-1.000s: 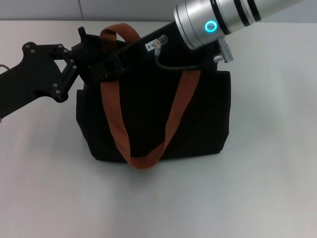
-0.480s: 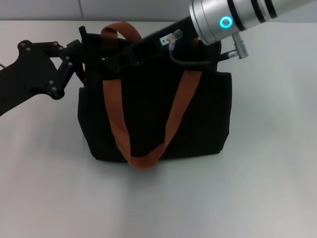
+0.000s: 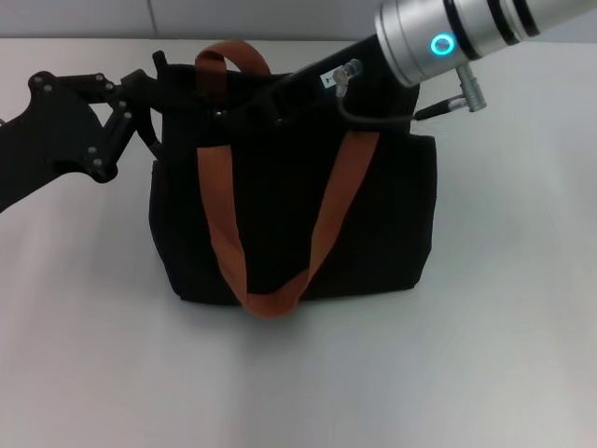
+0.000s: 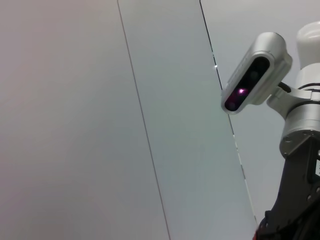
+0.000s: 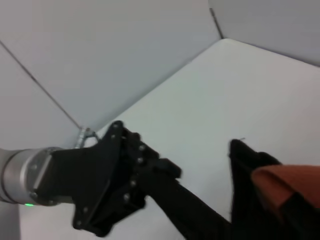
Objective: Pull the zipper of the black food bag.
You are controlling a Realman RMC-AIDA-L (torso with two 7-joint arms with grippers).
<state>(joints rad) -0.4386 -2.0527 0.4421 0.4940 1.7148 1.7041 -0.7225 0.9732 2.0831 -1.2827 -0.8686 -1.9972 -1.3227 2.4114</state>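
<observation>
Next, the right gripper releases the zipper pull just above the orange-brown strap end farther from my left gripper [image 3: 368, 101].
The black food bag [image 3: 373, 215] stands upright in the middle of the white table, with its orange-brown straps [image 3: 219, 215] draped over its front. My left gripper [image 3: 160, 103] is at the bag's top left corner, closed on the fabric there. In the right wrist view its fingers [image 5: 195, 217] run together as one black bar toward the bag's corner [image 5: 245, 165]. My right gripper [image 3: 238, 110] lies along the bag's top edge, dark against the black fabric. The zipper pull is hidden.
The white table [image 3: 485, 355] spreads around the bag on all sides. Its far edge meets a grey wall behind the bag. The left wrist view shows only wall panels and my right arm with its wrist camera [image 4: 252, 75].
My right arm has moved to the right along the bag's top edge. My left gripper has shifted slightly up and left at the bag's corner.
</observation>
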